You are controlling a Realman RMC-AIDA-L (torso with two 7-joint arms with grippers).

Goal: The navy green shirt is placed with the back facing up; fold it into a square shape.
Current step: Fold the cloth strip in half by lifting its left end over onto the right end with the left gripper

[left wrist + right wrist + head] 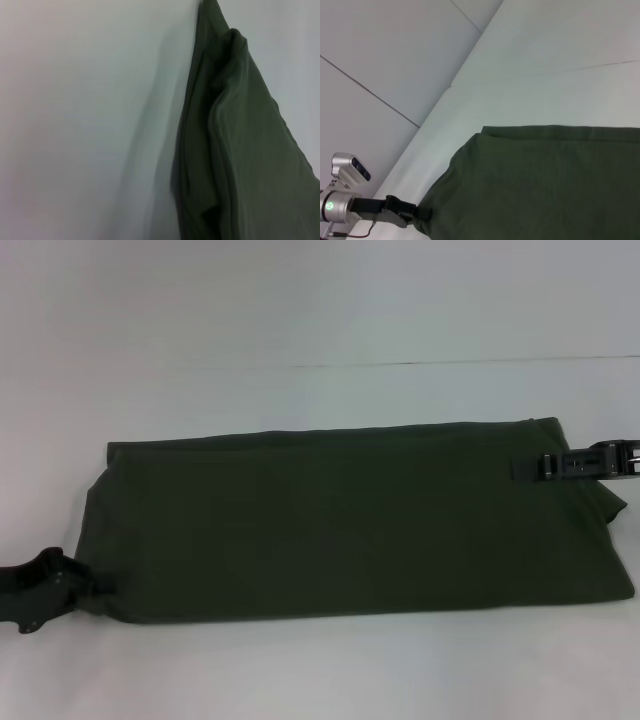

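Note:
The shirt's opposite end is by my right gripper. Next, my left gripper lets go of the shirt's end on top of the shirt (pixel 455 510), close to that opposite end.
The navy green shirt (pixel 350 525) lies on the white table as a long, wide band folded lengthwise. My left gripper (pixel 98 585) is at the shirt's near left corner, shut on the edge of the fabric; the right wrist view shows that left gripper (pixel 415 216) meeting the corner. In the left wrist view the shirt (pixel 240 150) shows bunched folds close up. My right gripper (pixel 530 467) reaches in from the right over the far right part of the shirt, open above the cloth and holding nothing.
The white table (pixel 320 670) runs all round the shirt, with a seam line (pixel 400 364) across it behind the shirt. The shirt's right end reaches almost to the right edge of the head view.

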